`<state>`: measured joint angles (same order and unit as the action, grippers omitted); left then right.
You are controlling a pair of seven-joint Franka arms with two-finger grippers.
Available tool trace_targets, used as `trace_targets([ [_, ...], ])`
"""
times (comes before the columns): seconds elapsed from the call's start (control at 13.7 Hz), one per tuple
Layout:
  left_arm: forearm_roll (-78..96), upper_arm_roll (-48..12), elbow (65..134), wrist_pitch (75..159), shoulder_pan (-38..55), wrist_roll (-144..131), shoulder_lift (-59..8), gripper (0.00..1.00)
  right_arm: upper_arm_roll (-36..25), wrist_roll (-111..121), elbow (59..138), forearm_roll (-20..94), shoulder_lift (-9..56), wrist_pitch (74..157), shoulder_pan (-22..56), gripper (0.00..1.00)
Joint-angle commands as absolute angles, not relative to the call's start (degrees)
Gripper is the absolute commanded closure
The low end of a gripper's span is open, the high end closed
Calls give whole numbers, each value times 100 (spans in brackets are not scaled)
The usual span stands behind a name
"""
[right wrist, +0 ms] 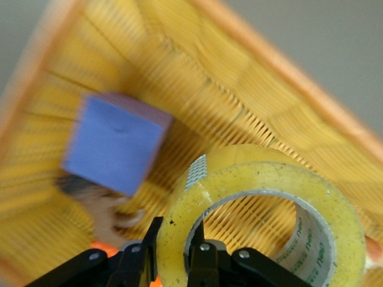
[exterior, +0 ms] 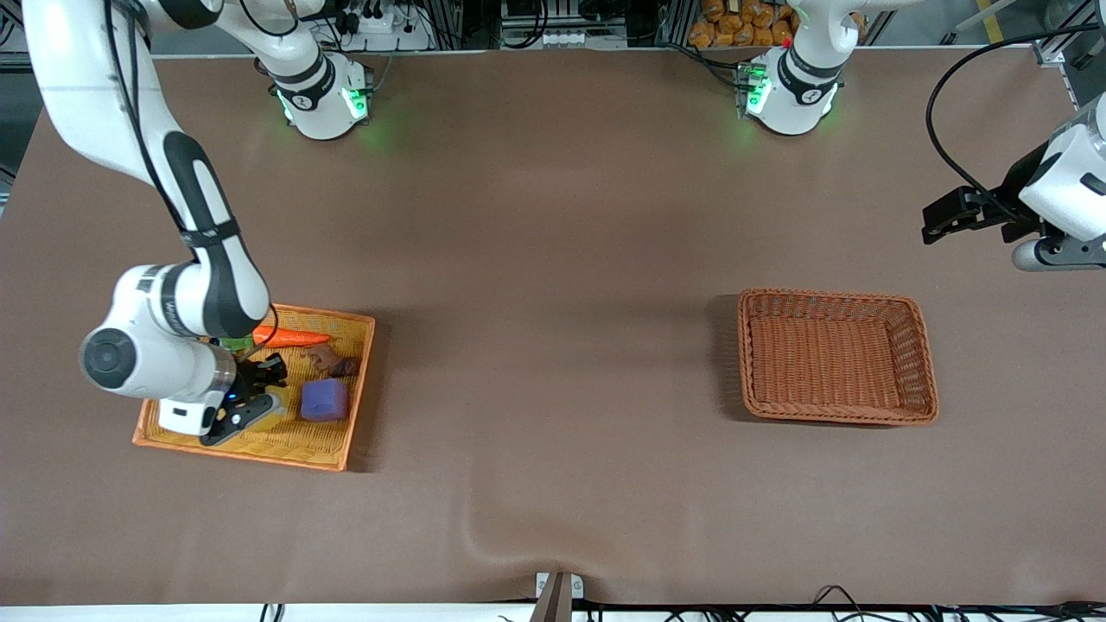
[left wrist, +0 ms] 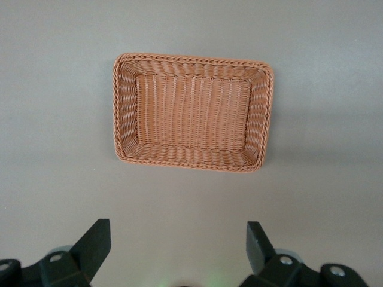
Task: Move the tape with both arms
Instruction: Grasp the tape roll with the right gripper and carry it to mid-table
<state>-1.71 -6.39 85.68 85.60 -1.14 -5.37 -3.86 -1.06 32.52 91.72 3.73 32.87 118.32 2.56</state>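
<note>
I should open my right gripper to let go of the tape on the bare table point(exterior: 562, 356), in the space between the orange tray and the wicker basket.
The tape point(right wrist: 269, 191), a yellowish ring with a grey core, is in my right gripper point(right wrist: 178, 230). One finger is inside the ring and the other outside, shut on its wall. In the front view the right gripper point(exterior: 251, 399) is low in the orange tray point(exterior: 337, 451), with the tape point(exterior: 271, 403) mostly hidden under it. My left gripper point(exterior: 950, 216) waits in the air at the left arm's end of the table. It is open and empty in the left wrist view point(left wrist: 178, 239).
The orange tray point(right wrist: 197, 101) also holds a purple cube point(exterior: 325, 400) beside the tape, seen too in the right wrist view point(right wrist: 114, 143), a carrot point(exterior: 289, 338) and a brown object point(exterior: 333, 363). An empty wicker basket point(exterior: 838, 295) sits toward the left arm's end, below the left gripper's camera point(left wrist: 191, 60).
</note>
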Motion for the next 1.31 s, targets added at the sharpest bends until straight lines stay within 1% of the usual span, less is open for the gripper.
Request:
trace_targets([
  [0.0,-88,-659,8534,8552,-132,-606,-387,0,-88,2412,8423,457,2830,10770,815,100],
  [0.07,-88,-659,8534,8552,-123,-606,-387,0,-79,1930,8107,509,2839,10427,1096,100],
  [0.15,-88,-668,8552,8552,-132,-606,-387,0,-79,1351,7921,640,2865,10311,1447,100],
  [0.29,-88,-668,8560,8543,-158,-606,-378,0,-97,217,7604,703,3171,10545,2264,100],
  [0.36,-88,-668,8578,8543,-158,-598,-378,0,-88,-311,7559,738,3321,10878,2563,100],
  [0.51,-88,-668,8578,8552,-158,-598,-378,0,-79,-1435,7524,861,3785,11877,3397,100],
  [0.66,-88,-659,8587,8552,-158,-606,-378,0,-79,-2727,7253,861,4566,13317,4031,100],
  [0.73,-88,-659,8587,8552,-150,-598,-378,0,-88,-2951,7033,853,4892,13542,4199,100],
  [0.8,-88,-659,8596,8552,-149,-598,-378,0,-88,-2971,6892,853,5087,13544,4288,100],
  [1.02,-88,-659,8604,8543,-158,-589,-378,0,-88,-2962,6864,844,5361,13605,4368,100],
  [1.09,-88,-668,8613,8552,-158,-589,-378,0,-88,-2962,6890,852,5361,13588,4359,90],
  [1.17,-88,-659,8613,8552,-158,-589,-378,0,-88,-2971,6899,844,5344,13562,4333,67],
  [1.24,-88,-659,8622,8552,-158,-589,-378,0,-97,-2971,6899,809,5300,13544,4333,53],
])
